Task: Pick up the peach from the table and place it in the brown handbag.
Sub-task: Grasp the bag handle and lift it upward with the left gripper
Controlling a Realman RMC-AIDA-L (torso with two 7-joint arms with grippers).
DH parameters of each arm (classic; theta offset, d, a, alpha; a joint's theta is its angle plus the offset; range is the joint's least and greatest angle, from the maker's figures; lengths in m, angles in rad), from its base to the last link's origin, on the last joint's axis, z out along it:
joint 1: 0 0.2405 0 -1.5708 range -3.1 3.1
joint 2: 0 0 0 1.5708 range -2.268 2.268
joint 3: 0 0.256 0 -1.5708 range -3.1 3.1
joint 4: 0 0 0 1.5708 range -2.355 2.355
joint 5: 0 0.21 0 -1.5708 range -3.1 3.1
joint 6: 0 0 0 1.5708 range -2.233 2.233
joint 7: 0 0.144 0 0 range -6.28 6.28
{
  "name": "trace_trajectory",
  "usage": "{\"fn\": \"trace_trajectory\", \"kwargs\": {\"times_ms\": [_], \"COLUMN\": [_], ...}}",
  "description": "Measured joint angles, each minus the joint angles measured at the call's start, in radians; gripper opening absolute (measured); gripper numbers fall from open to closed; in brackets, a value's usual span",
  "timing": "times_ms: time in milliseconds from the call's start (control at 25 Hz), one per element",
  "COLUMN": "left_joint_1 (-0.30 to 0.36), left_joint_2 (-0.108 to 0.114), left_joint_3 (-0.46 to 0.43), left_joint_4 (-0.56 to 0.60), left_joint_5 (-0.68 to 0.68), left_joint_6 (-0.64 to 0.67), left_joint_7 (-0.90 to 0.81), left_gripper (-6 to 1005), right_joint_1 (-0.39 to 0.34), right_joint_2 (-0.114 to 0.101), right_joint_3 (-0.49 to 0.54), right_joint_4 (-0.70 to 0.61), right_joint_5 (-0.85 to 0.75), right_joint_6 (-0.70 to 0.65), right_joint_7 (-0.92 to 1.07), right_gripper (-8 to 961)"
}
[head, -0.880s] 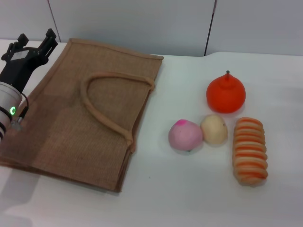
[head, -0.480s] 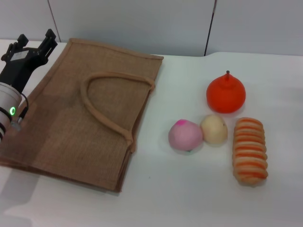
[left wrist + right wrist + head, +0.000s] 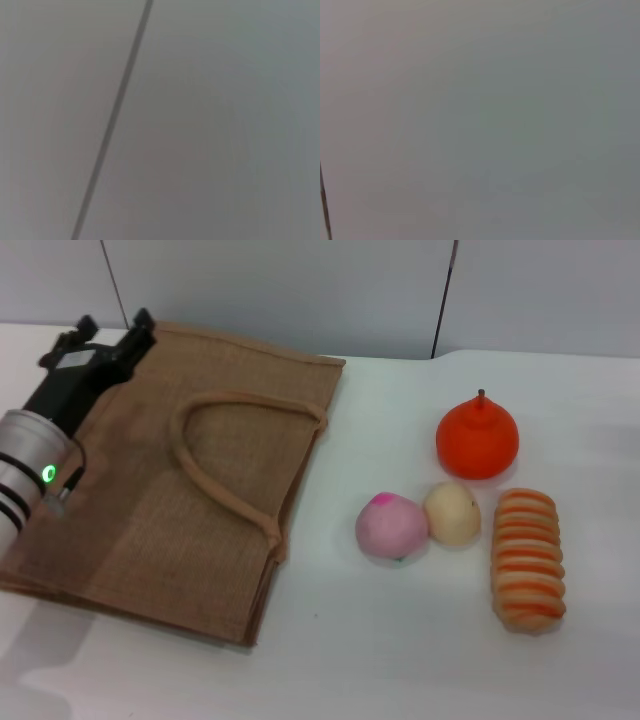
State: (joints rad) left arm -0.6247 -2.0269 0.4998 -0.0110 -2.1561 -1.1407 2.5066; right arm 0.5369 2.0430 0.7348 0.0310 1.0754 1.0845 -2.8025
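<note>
My left gripper should grip the handle's curved middle [image 3: 179, 423] on the brown handbag, because lifting it there opens the handbag for the peach.
The peach [image 3: 392, 525] is pink with a magenta blush and lies on the white table [image 3: 400, 650], right of centre in the head view. The brown handbag [image 3: 170, 490] lies flat on the left, its loop handles [image 3: 235, 455] resting on top. My left gripper [image 3: 112, 328] is open and empty over the bag's far left corner, well away from the peach. My right gripper is out of view. Both wrist views show only a grey wall.
A pale beige round fruit [image 3: 452, 512] touches the peach's right side. An orange stemmed fruit [image 3: 477, 437] sits behind them. A striped orange bread roll [image 3: 528, 558] lies at the right. A grey wall [image 3: 300, 290] bounds the table's far edge.
My left arm has moved to the right and now reaches over the bag's far left corner. The peach, bag and other things have not moved.
</note>
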Motion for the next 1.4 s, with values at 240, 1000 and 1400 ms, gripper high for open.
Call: {"fn": "trace_trajectory", "kwargs": {"times_ms": [240,1000,1400], "left_joint_1": [-0.021,-0.025,-0.065], "left_joint_2": [0.005,-0.002,-0.005], "left_joint_3": [0.001,0.002,0.105], "left_joint_4": [0.009,0.452,0.605], "left_joint_5": [0.098,0.744,1.082], "left_joint_6": [0.003,0.08,0.195], "left_joint_7": [-0.134,-1.099,-1.491], "left_gripper": [833,805,789], "right_joint_1": [-0.006,-0.002,0.003], "right_joint_2": [-0.001,-0.003,-0.003], "right_joint_3": [0.0,0.0,0.0], "right_joint_4": [-0.005,-0.01,-0.011], "right_joint_5": [0.0,0.001,0.0], "right_joint_6": [0.0,-0.017,-0.028], "right_joint_7": [0.0,-0.002,-0.006], "right_gripper": [891,892,891]}}
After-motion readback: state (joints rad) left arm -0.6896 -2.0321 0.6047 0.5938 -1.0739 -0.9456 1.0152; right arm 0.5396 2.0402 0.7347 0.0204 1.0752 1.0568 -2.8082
